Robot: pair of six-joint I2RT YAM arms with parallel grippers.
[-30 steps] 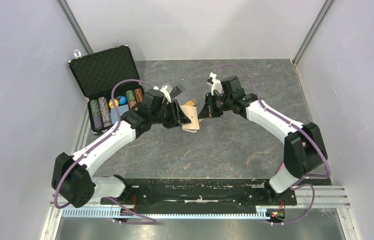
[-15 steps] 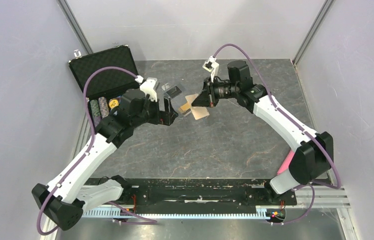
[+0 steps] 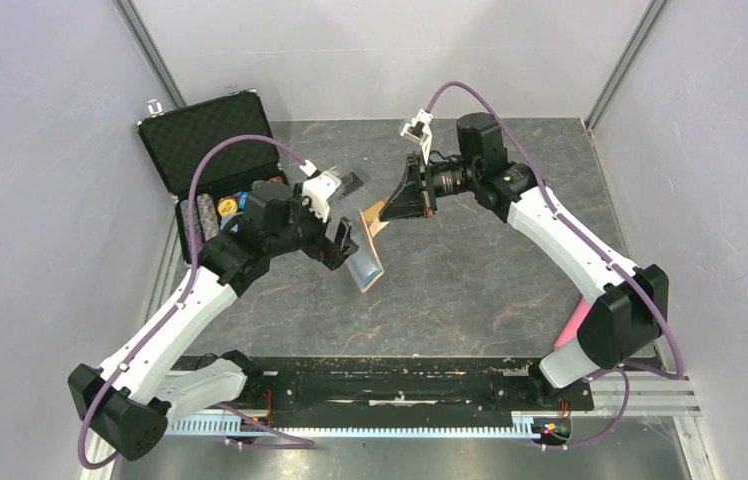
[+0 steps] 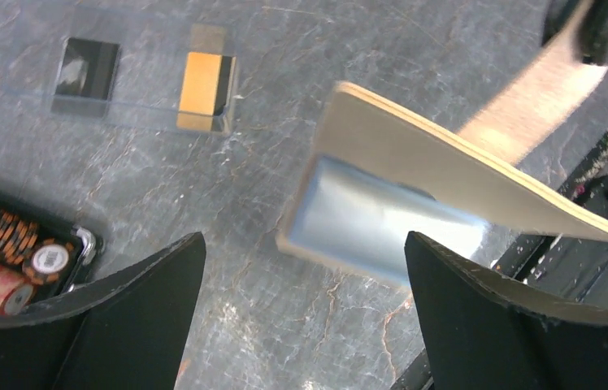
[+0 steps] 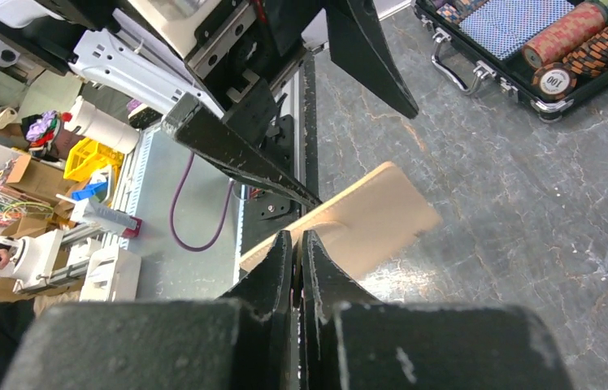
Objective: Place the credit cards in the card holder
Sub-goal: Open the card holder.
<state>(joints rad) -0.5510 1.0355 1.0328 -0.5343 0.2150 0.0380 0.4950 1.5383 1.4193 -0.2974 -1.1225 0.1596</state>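
Observation:
Next, I take the card holder's top edge (image 4: 455,142) with my left gripper before my right gripper takes its side, as it hangs tilted from its flap in my right gripper.
The tan card holder (image 3: 368,255) hangs open and tilted above the table, held by one flap in my shut right gripper (image 3: 397,205). In the left wrist view its blue lining (image 4: 382,219) faces me under the tan flap (image 4: 447,158). My left gripper (image 3: 345,250) is open and empty, right beside the holder's lower end; the holder's edge lies just beyond its fingertips (image 4: 302,244). The gold-orange card (image 4: 203,89) and the black card (image 4: 85,69) lie in clear sleeves on the table. In the right wrist view the right gripper (image 5: 297,237) pinches the holder (image 5: 366,215).
An open black foam-lined case (image 3: 205,140) with rows of poker chips (image 3: 208,215) stands at the back left; its chips also show in the right wrist view (image 5: 565,41). A dark sleeve (image 3: 350,182) lies behind the left wrist. Grey walls close in the table.
The left gripper pulled back from the holder, then came back toward it, to the right. The holder has swung open and now hangs tilted from the right gripper.

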